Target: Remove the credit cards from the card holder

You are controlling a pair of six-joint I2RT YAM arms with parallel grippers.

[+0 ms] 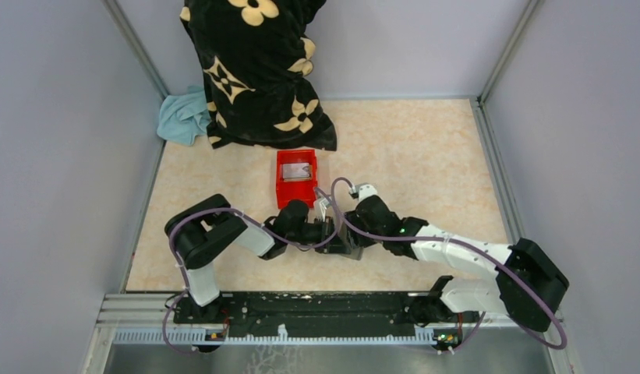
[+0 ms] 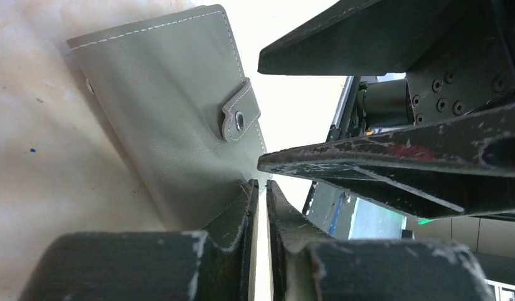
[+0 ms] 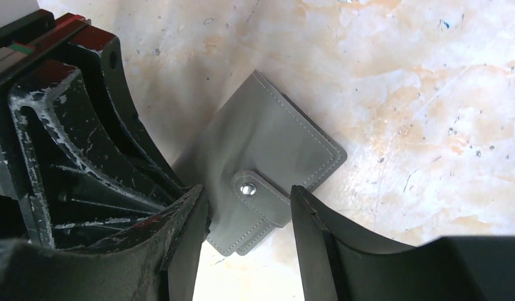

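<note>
The fastened snap tab lies at a slant across the gap between my right gripper's fingers, so I should move that gripper further in and pinch the tab's rounded tip (image 3: 241,179).
The card holder (image 3: 273,147) is a grey folding wallet lying closed on the table, its snap tab (image 2: 239,118) fastened. My left gripper (image 2: 260,187) is pinched on one corner of it, with only a thin slit between the fingers. My right gripper (image 3: 248,190) stands open just above the tab, one finger (image 3: 311,226) on each side and neither touching. In the top view both grippers (image 1: 326,232) (image 1: 344,237) meet over the wallet and cover it. One silver-grey credit card (image 1: 296,169) lies in the red bin (image 1: 282,192). Any cards inside the wallet are hidden.
The red bin sits just beyond the grippers. A black cloth with cream flowers (image 1: 254,70) and a teal cloth (image 1: 184,117) lie at the back left. Grey walls (image 1: 59,156) close the table on three sides.
</note>
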